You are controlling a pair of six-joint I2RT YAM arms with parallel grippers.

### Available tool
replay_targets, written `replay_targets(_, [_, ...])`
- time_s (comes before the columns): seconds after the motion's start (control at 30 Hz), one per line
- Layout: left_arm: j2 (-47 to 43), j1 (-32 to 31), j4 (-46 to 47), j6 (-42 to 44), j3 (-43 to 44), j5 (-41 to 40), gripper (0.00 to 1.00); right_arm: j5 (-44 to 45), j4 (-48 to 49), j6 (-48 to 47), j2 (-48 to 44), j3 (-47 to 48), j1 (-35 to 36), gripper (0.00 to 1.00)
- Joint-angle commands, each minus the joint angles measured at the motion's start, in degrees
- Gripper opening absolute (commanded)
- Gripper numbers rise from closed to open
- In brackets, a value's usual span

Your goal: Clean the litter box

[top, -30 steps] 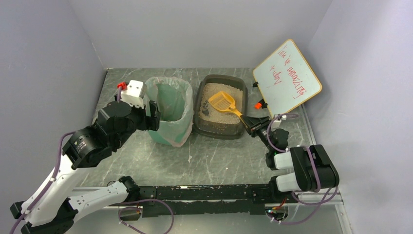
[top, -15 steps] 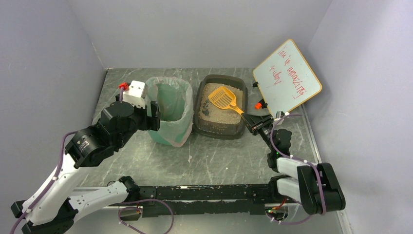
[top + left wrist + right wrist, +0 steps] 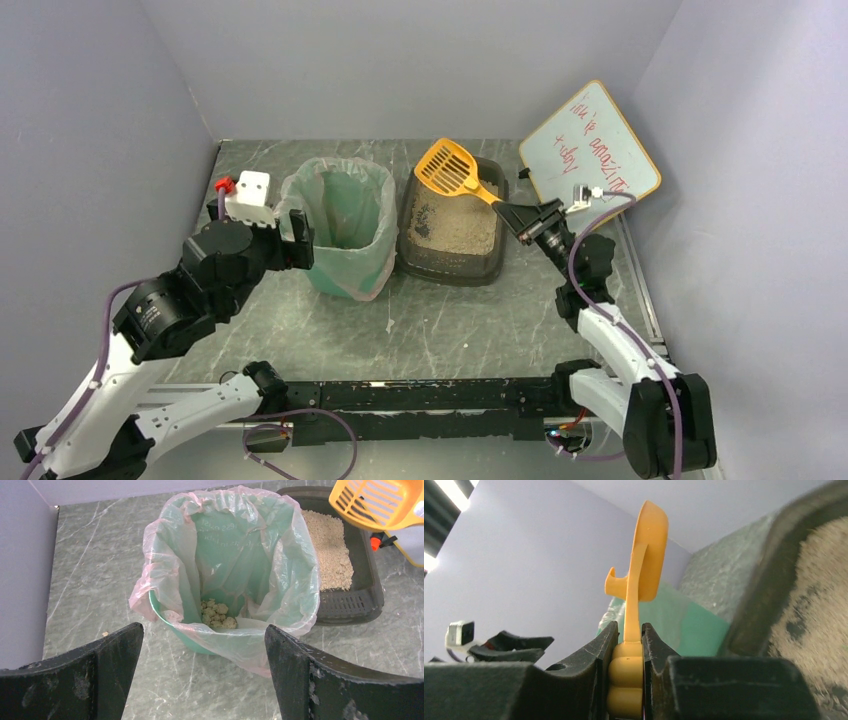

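Observation:
Next, I set the orange scoop down with my right gripper on the beige litter [image 3: 450, 229], next to the dark bare patch.
The litter box [image 3: 450, 268], a dark grey tray of beige litter, lies right of the bin and also shows in the left wrist view [image 3: 367, 570] and the right wrist view [image 3: 774, 580]. My right gripper [image 3: 515, 212] is shut on the handle of the orange slotted scoop [image 3: 447, 167], whose head hangs in the air over the box's far left corner. In the right wrist view the scoop [image 3: 649, 555] rises from between the shut jaws [image 3: 629, 630]. My left gripper [image 3: 290, 245] stands wide open and empty just left of the green bin [image 3: 345, 265]; its fingers [image 3: 202, 626] frame the bin.
The bag-lined bin [image 3: 195, 642] holds pale clumps [image 3: 217, 615] at its bottom. A whiteboard [image 3: 590, 155] leans at the back right, close behind my right arm. A small orange-red clip [image 3: 376, 541] lies beyond the box. A crumb [image 3: 390, 325] lies in front of the bin.
My right gripper has lifted the scoop out of the litter, up and toward the box's far left corner. My left gripper has drawn back from the bin's rim and opened wider.

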Motion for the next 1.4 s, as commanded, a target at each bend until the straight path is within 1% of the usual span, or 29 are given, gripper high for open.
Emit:
replay_targets(0.0, [-0.91,-0.25,0.79,-0.24,-0.65,-2.09,0.97,-4.04,-8.42,-11.06,-0.98,11.94,4.67,0.00])
replay_targets(0.07, [-1.25,-0.25,0.71,-0.30,-0.79,-2.07,0.97,-2.93,-14.61,-16.91,-0.32,17.31,7.82,0.00])
replay_targets(0.2, [-1.85,-0.25,0.41,-0.25,-0.66,-1.90,0.97,-3.19,-23.75,-26.19,3.88,28.52,13.41,0.00])
replay_targets(0.27, [-2.05,-0.21,0.09,-0.35,-0.43,-1.99,0.97,-1.55,-31.03,-33.02,6.68,34.45,16.95,0.00])
replay_targets(0.33, [-2.31,-0.24,-0.18,-0.29,-0.12,-2.03,0.97,1.99,-39.16,-42.88,9.52,40.39,20.92,0.00])
replay_targets(0.4, [-2.64,-0.22,-0.60,-0.26,0.21,-2.24,0.97,5.37,-45.31,-50.47,12.09,45.78,24.85,0.00])
replay_targets(0.47, [-2.90,-0.18,-0.90,-0.23,0.41,-2.47,0.97,10.98,-52.30,-58.15,14.89,50.71,29.25,0.00])
replay_targets(0.53, [-3.06,-0.25,-1.27,-0.33,0.72,-2.60,0.97,18.34,-56.69,-65.77,16.87,54.67,34.08,0.00])
replay_targets(0.6, [-3.38,-0.25,-1.71,-0.34,0.86,-2.86,0.97,27.26,-58.29,-74.41,17.91,56.76,39.97,0.00])
replay_targets(0.67, [-3.72,-0.25,-1.83,-0.43,0.74,-3.09,0.97,37.42,-57.32,-83.09,18.17,56.67,46.53,0.00])
replay_targets(0.7, [-3.95,-0.25,-1.87,-0.43,0.71,-2.98,0.97,41.10,-56.38,-87.27,18.23,56.18,49.03,0.00])
replay_targets(0.77, [-4.18,-0.23,-1.89,-0.45,0.54,-3.09,0.97,46.74,-53.69,-96.84,18.31,54.95,53.03,0.00])
replay_targets(0.83, [-4.43,-0.24,-1.93,-0.36,0.43,-3.12,0.97,49.51,-51.53,-102.33,18.26,53.99,55.60,0.00])
replay_targets(0.93, [-4.60,-0.25,-1.94,-0.39,0.18,-3.31,0.97,50.85,-50.21,-105.73,18.16,54.02,57.53,0.00])
replay_targets(1.07, [-4.81,-0.25,-1.85,-0.26,-0.07,-3.06,0.97,50.76,-49.52,-105.15,17.34,54.01,58.10,0.00])
replay_targets(1.23, [-4.65,-0.23,-1.96,0.00,0.22,-2.87,0.97,53.92,-43.28,-99.56,12.85,50.01,58.08,0.00])
replay_targets(1.37, [-4.52,-0.20,-1.87,-0.17,-0.03,-2.61,0.97,59.66,-37.87,-92.84,7.54,44.13,58.06,0.00])
